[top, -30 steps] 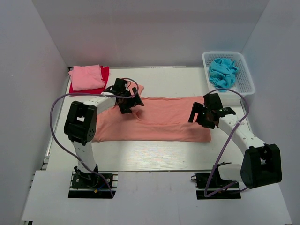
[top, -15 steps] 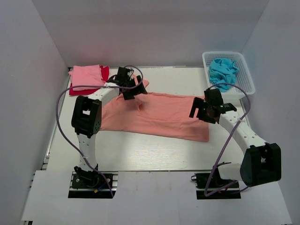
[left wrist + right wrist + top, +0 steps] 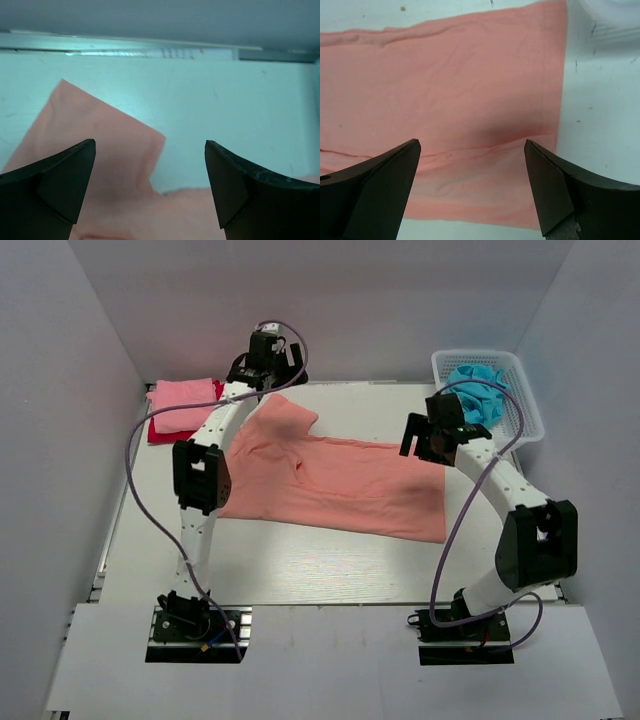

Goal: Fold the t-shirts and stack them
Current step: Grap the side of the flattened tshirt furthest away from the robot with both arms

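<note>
My left gripper grabs the salmon-orange t-shirt next at the sleeve's back corner (image 3: 274, 395) (image 3: 63, 83), the one nearest the table's back edge rail.
The large salmon-orange t-shirt (image 3: 340, 485) lies spread flat across the middle of the table, one sleeve (image 3: 284, 416) pointing to the back. My left gripper (image 3: 266, 364) is open and empty, raised near the back wall behind that sleeve; in the left wrist view its open jaws (image 3: 150, 143) frame the sleeve (image 3: 95, 150). My right gripper (image 3: 426, 436) is open and empty over the shirt's far right corner; in the right wrist view it (image 3: 472, 142) hovers above the shirt's (image 3: 470, 100) right end. A folded light pink t-shirt (image 3: 180, 402) lies on a red one (image 3: 160, 432) at the back left.
A white lattice basket (image 3: 520, 412) at the back right holds a crumpled turquoise-blue t-shirt (image 3: 478, 386), close to my right gripper. White walls enclose the table on three sides. The table's back edge rail (image 3: 150, 52) is just beyond the sleeve.
My left gripper moved from over the shirt's collar area back and up toward the wall; the shirt's left end shifted backward with the sleeve now flat. My right gripper moved back.
</note>
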`<action>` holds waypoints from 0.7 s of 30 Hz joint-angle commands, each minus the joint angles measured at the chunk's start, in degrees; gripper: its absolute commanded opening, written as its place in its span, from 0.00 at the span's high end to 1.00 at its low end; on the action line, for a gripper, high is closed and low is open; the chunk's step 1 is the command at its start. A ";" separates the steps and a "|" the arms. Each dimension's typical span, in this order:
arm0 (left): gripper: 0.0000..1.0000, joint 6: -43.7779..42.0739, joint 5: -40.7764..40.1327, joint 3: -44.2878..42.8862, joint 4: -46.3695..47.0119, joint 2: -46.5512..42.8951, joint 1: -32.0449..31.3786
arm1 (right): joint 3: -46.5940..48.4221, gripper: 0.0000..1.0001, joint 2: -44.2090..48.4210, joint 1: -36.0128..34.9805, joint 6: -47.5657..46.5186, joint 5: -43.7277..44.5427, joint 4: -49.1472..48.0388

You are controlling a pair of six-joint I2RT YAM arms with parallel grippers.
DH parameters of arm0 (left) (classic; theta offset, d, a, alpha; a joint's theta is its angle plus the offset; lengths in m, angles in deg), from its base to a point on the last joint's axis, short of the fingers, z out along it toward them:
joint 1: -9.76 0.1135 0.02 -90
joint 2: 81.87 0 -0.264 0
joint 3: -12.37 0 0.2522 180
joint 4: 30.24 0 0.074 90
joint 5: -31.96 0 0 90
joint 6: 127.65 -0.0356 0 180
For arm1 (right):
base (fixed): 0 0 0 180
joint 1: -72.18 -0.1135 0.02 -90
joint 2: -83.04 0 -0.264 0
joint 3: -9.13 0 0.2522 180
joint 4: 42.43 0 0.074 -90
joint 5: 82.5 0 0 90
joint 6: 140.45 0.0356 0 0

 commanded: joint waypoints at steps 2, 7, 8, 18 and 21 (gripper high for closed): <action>0.00 -0.58 -9.19 -7.13 3.81 8.77 1.79 | 6.28 0.10 -2.62 -0.75 -0.31 2.64 -1.48; 0.00 0.74 -11.23 -8.53 14.91 14.57 4.59 | 9.10 0.10 -5.78 -0.66 -0.66 3.26 0.27; 0.00 0.74 -11.23 -8.54 17.01 15.45 4.60 | 9.45 0.10 -6.66 -0.83 -0.58 3.26 0.89; 0.00 -5.48 -8.15 -7.92 28.37 22.84 5.30 | 13.50 0.10 -12.12 -0.84 -1.54 2.73 4.14; 0.00 -8.21 -5.87 -7.92 28.90 23.98 4.78 | 13.94 0.10 -13.35 -0.84 -1.89 2.82 4.85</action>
